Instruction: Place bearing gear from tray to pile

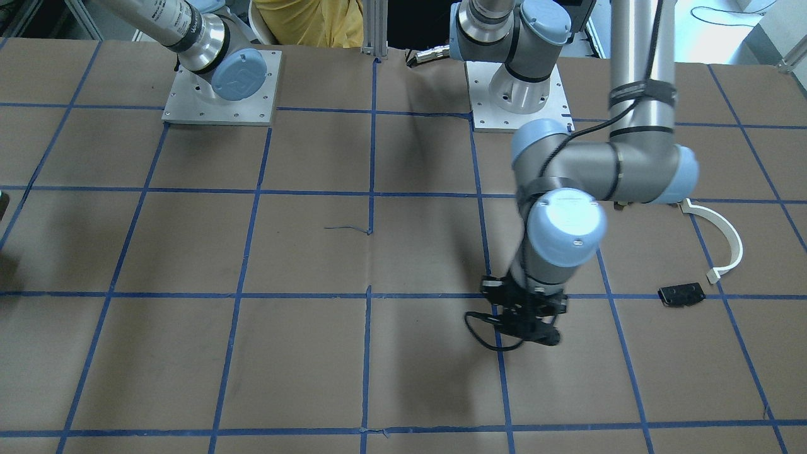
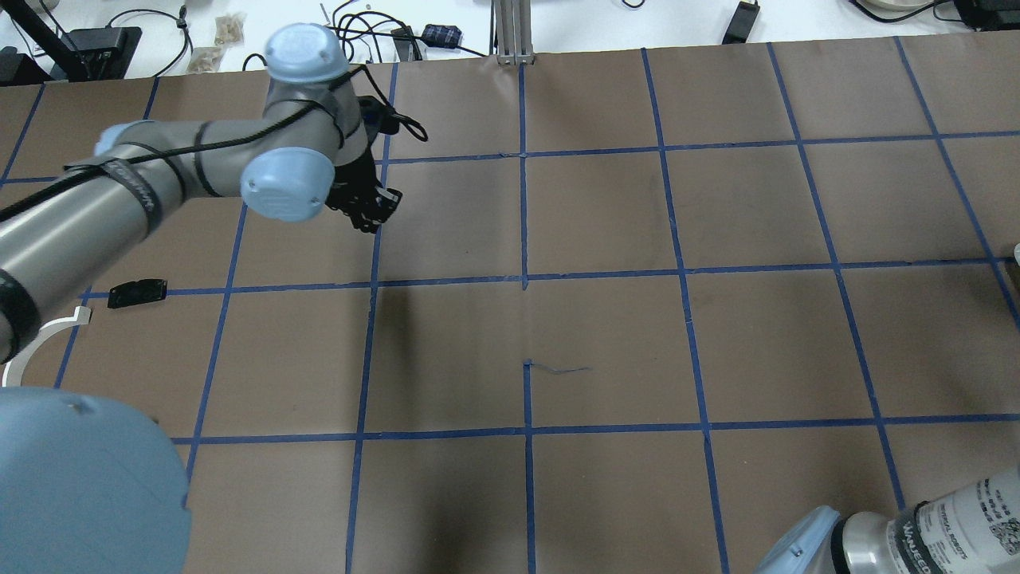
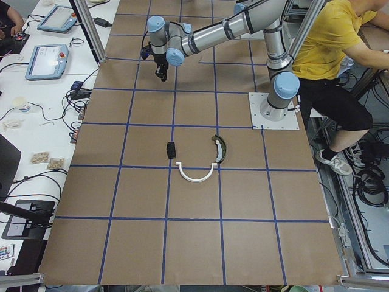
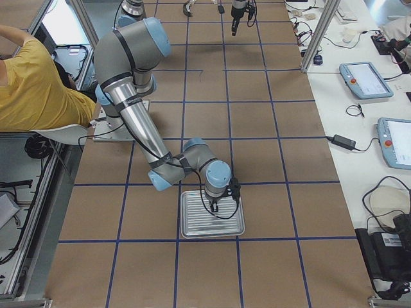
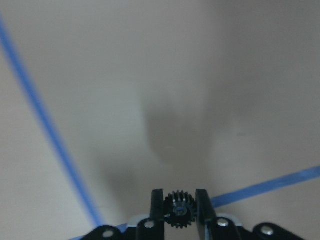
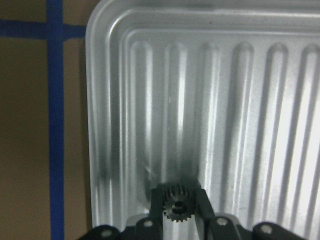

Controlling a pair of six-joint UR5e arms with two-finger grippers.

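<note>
Next, the left gripper releases the bearing gear on the brown paper (image 1: 674,253) between the flat black plate and white arc piece.
My left gripper (image 5: 179,207) is shut on a small black bearing gear (image 5: 179,211), above bare brown paper near a blue tape crossing. It shows in the front view (image 1: 526,325) and the overhead view (image 2: 366,211), well away from the pile. The pile holds a white arc strip (image 1: 719,243), a flat black plate (image 1: 681,294) and a dark curved piece (image 3: 219,148). My right gripper (image 6: 176,205) is shut on a second black bearing gear (image 6: 175,206), low over the ribbed metal tray (image 6: 250,100) near its corner.
The tray (image 4: 192,224) lies at the table's end on my right. A person in a yellow shirt (image 3: 340,36) sits behind the robot bases. Tablets and cables lie on the white bench (image 3: 48,61) beyond the table's far edge.
</note>
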